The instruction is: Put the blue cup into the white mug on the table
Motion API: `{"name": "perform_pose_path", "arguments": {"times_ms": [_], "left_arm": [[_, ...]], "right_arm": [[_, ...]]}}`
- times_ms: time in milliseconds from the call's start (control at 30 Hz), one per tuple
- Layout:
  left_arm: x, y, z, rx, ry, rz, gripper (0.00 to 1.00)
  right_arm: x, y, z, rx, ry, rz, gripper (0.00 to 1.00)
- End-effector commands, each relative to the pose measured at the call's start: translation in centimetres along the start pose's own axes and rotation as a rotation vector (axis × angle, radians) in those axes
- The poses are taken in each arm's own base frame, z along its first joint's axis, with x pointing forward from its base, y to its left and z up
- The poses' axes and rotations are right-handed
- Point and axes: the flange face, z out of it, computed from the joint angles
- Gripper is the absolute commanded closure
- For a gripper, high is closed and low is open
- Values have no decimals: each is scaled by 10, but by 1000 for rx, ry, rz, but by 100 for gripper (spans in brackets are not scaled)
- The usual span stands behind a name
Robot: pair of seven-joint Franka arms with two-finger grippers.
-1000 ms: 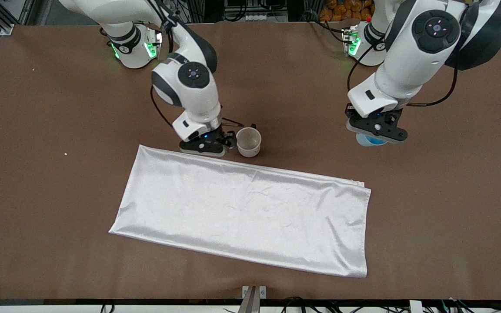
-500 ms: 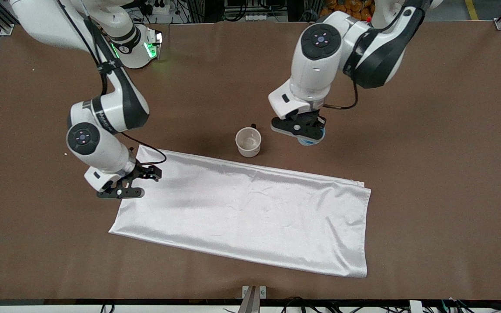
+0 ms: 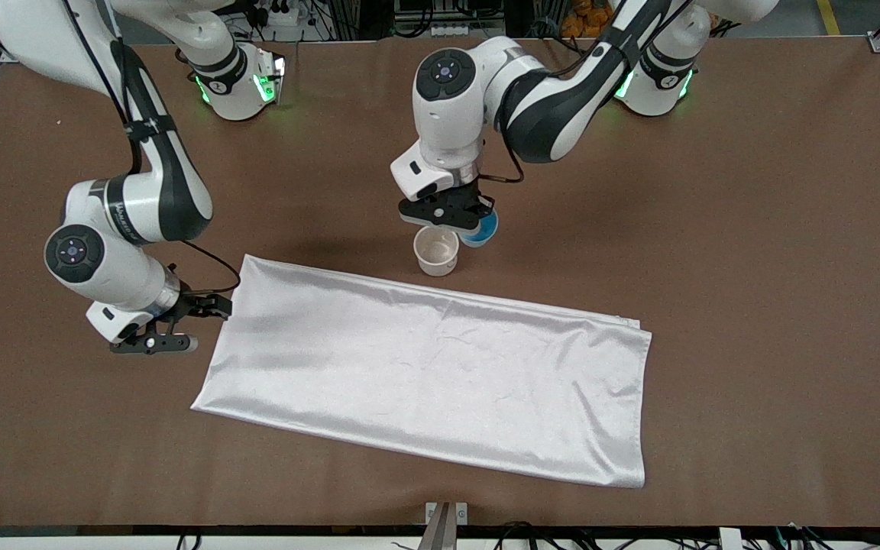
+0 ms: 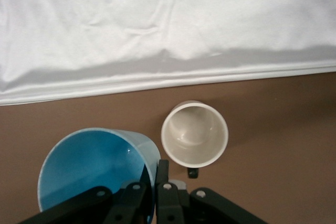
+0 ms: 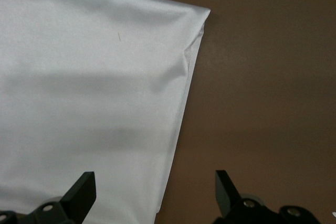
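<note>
The upright white mug (image 3: 435,251) (image 4: 194,136) is close to the white cloth's long edge. My left gripper needs to let go of the blue cup inside it.
The blue cup (image 3: 483,228) hangs well above the table (image 3: 753,229), higher than the white mug (image 3: 436,251) and right beside it. My left gripper (image 3: 469,221) is shut on the cup's rim. In the left wrist view one finger is inside the blue cup (image 4: 94,174) and the other outside, with my left gripper (image 4: 154,174) pinching the wall. The white mug (image 4: 194,135) stands upright and empty, its black handle turned toward the gripper. My right gripper (image 3: 153,341) stands open over the table at the cloth's edge, nothing between its fingers (image 5: 84,187).
A white satin cloth (image 3: 425,374) lies flat on the table, nearer the front camera than the mug. Its long edge (image 4: 157,85) runs close to the mug. One corner of the cloth (image 5: 199,14) shows under the right gripper.
My left arm has carried the blue cup across the table to just beside the white mug. My right arm has drawn away from the mug to the cloth's end.
</note>
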Motion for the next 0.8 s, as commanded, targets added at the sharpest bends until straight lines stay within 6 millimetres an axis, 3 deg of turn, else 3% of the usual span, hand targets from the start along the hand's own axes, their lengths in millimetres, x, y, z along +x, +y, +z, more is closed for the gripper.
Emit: {"name": "perform_pose_path", "arguments": {"times_ms": [0,300,567,767], "left_arm": [[8,25,16,-25,47,-23,100],[9,61,49,-49,57,2,100],[-4,73,67,-35,34,24,100],[-3,72,86,13,46,56,100]], "right_arm": [[-38,9,-51,21,15,8,0],[-57,22,-131,17,-36,24,0],[-57,43,-201,20,-22,56,0],[-51,61,-233,22,35,32,0]]}}
